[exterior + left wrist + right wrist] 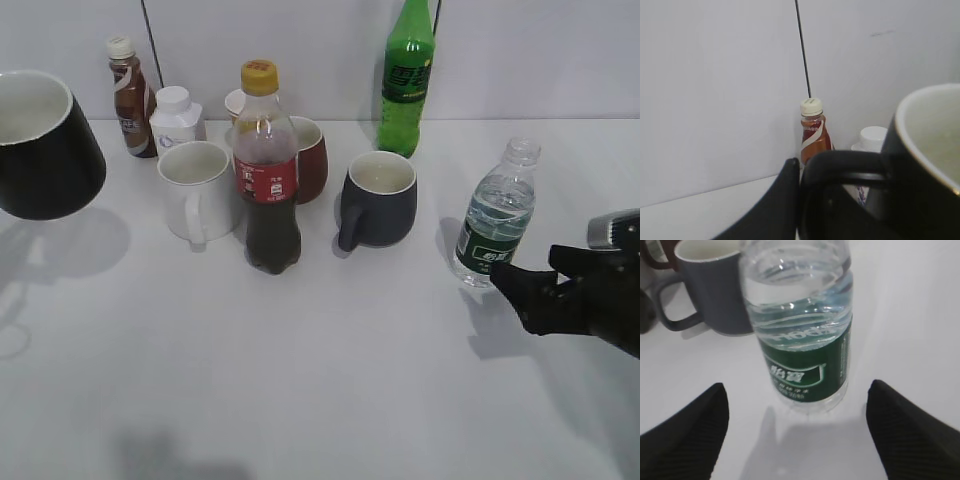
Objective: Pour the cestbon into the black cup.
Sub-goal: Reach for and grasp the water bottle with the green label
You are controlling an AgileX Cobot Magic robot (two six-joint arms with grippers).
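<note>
Next, I move my right gripper up to the cestbon's clear upper part [503, 196] [797, 302], just above the green label, and close it there.
The cestbon [495, 215] stands uncapped and upright on the white table, right of centre. It also fills the right wrist view [800, 340], its green label facing the camera. My right gripper [520, 290] is open just in front of the bottle, and its two fingers [796, 390] are spread wider than the bottle without touching it. The black cup [45, 150] hangs above the table at the far left, tilted, over its own shadow. In the left wrist view my left gripper [825, 200] is shut on the black cup's [925, 150] loop handle.
A red-labelled cola bottle [268, 170], a white mug [198, 190], a navy-grey mug [378, 200] and a red-brown mug [308, 158] stand mid-table. A tall green soda bottle [407, 80], a brown drink bottle [130, 100] and a white bottle [177, 118] stand by the back wall.
</note>
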